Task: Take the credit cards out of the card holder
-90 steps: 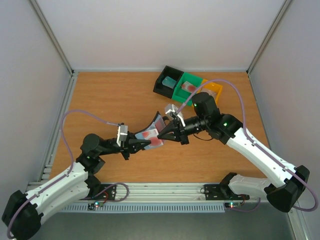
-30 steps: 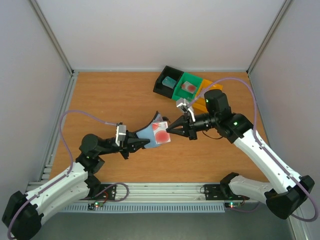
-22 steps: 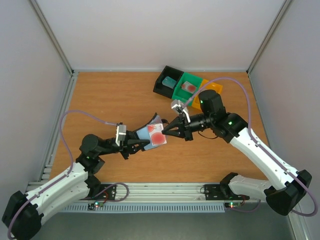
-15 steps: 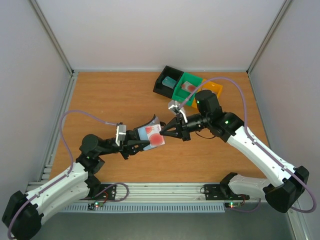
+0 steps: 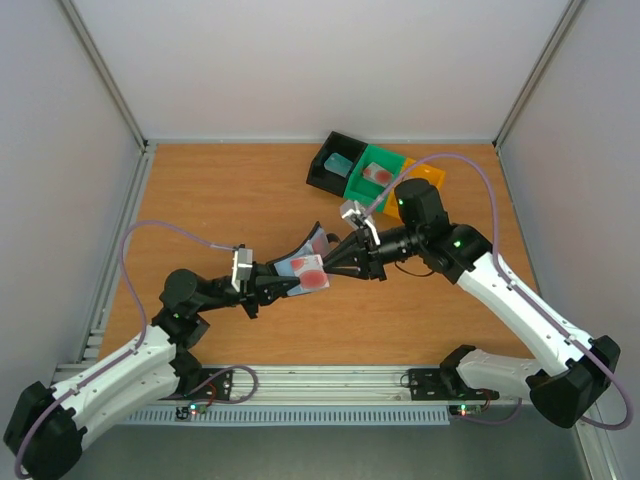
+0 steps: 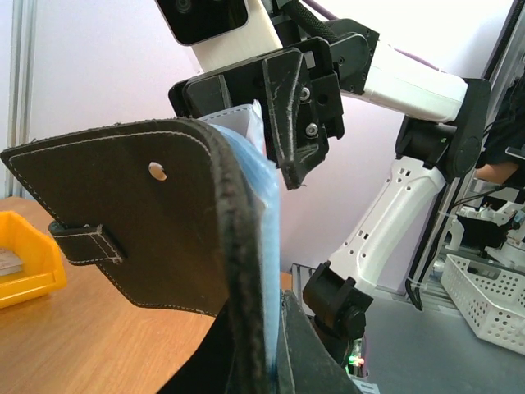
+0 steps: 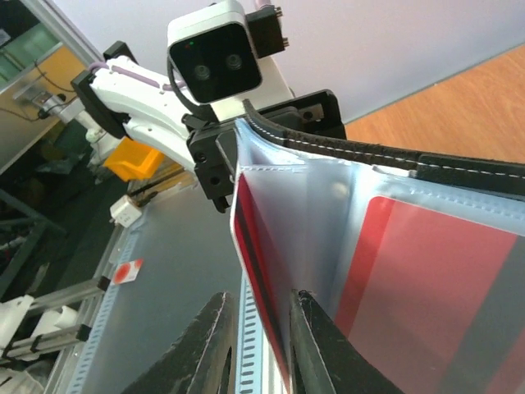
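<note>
I will release the card holder, which hangs open above the table, from my left gripper on the table (image 5: 341, 269) beneath my right gripper's fingers.
The card holder (image 5: 300, 258), black outside with pale blue pockets, hangs open above the table, and my left gripper (image 5: 285, 283) is shut on its lower edge. In the left wrist view its black cover (image 6: 139, 222) and blue lining (image 6: 269, 246) rise from between my left gripper (image 6: 264, 349). A red credit card (image 5: 314, 278) shows in a pocket. My right gripper (image 5: 328, 268) is at that card. In the right wrist view, the right gripper (image 7: 261, 300) stands slightly open astride the red card's edge (image 7: 256, 246). More red (image 7: 426, 271) shows through the clear pocket.
At the table's back right stand a black tray (image 5: 322, 170) with a teal card (image 5: 340, 162), a green tray (image 5: 362, 182) with a reddish card (image 5: 379, 173), and an orange tray (image 5: 432, 180). The orange tray (image 6: 29, 275) also shows in the left wrist view.
My right gripper has risen slightly at the card holder, and its jaws have parted around the red card's edge. The left arm still holds the holder in the same place.
</note>
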